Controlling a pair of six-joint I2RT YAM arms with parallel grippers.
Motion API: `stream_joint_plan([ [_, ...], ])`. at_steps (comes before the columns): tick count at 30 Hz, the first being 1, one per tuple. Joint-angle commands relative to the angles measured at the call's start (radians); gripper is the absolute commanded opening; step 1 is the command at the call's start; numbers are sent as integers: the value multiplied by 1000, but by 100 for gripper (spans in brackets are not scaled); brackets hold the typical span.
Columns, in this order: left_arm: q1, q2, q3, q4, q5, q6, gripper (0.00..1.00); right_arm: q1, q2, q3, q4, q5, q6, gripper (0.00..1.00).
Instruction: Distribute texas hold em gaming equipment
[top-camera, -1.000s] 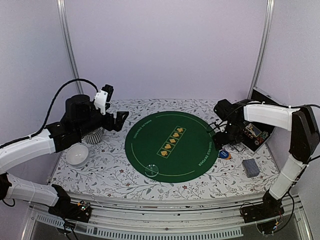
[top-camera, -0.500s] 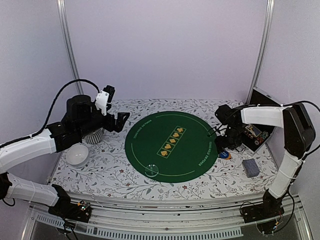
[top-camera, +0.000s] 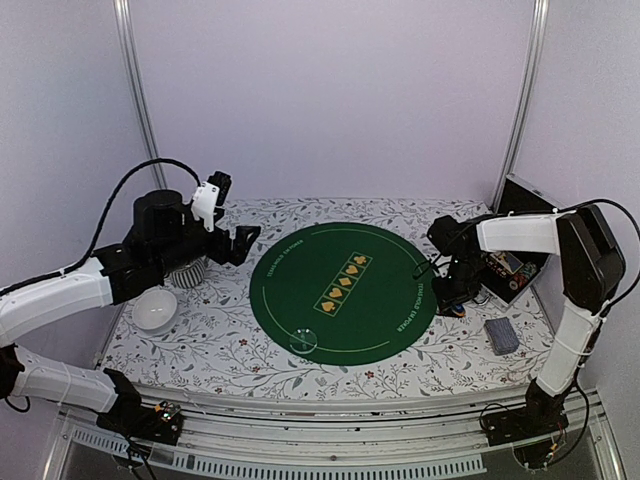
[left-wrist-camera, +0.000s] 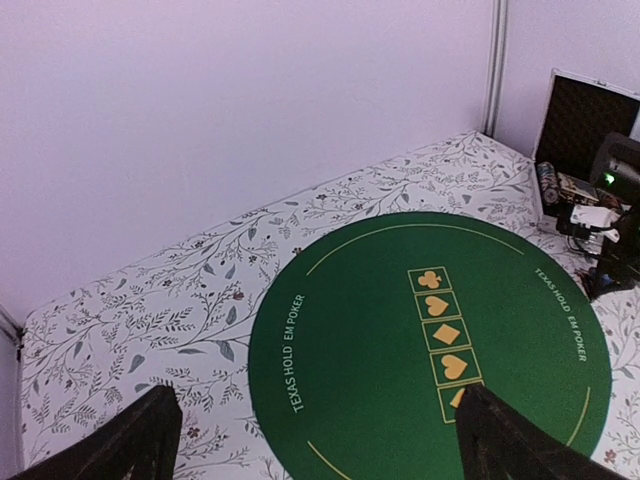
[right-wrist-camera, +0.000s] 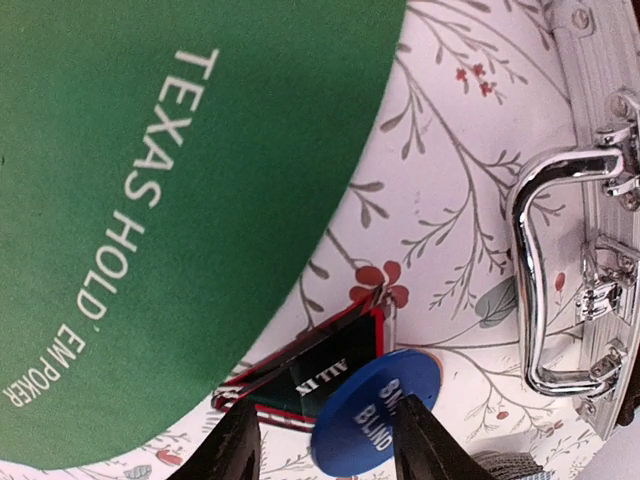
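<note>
The black all-in marker is tilted, with the blue button between the fingers of my right gripper, so I need to open them, move off the marker and pinch the button's edges (right-wrist-camera: 376, 412).
The blue round button (right-wrist-camera: 378, 413), marked small blind, lies on the floral cloth just off the green mat (right-wrist-camera: 150, 200). It overlaps a black triangular all-in marker (right-wrist-camera: 310, 370). My right gripper (right-wrist-camera: 328, 445) is low over both, its fingers straddling them. The right finger touches the button's edge and a gap shows on the left side. From above, the right gripper (top-camera: 452, 298) partly hides the button. A grey-blue deck of cards (top-camera: 501, 336) lies to its near right. My left gripper (top-camera: 236, 243) hangs wide open above the mat's left edge, holding nothing.
An open metal case (top-camera: 515, 258) with chips stands at the right, its handle (right-wrist-camera: 560, 290) close to the right gripper. A clear round disc (top-camera: 303, 340) sits on the mat's near edge. A white bowl (top-camera: 155, 310) and a striped mug (top-camera: 187, 272) stand at the left.
The right gripper has dropped and moved slightly left onto the blue button, and its jaws have narrowed around it. The left arm has stayed still.
</note>
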Motion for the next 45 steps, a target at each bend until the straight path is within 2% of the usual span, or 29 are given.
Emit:
stream_joint_plan([
  [1,3,10,-9,18,5,12,98,-7,20,-15,10,-6,5,43],
  [4,3,10,-7,18,6,12,98,-5,9,-11,3,-12,13,40],
  [13,3,9,-7,18,8,12,98,-6,-16,3,-11,-41,15,39],
  [17,4,9,-7,18,12,12,98,-6,-34,14,-29,7,22,40],
  [28,3,7,-7,18,18,12,98,-7,-21,12,-19,22,10,69],
  [37,4,1,-7,18,27,10,98,-43,-40,22,-17,52,16,70],
  [45,4,-2,-7,18,30,8,98,-107,-77,-15,36,-23,25,71],
])
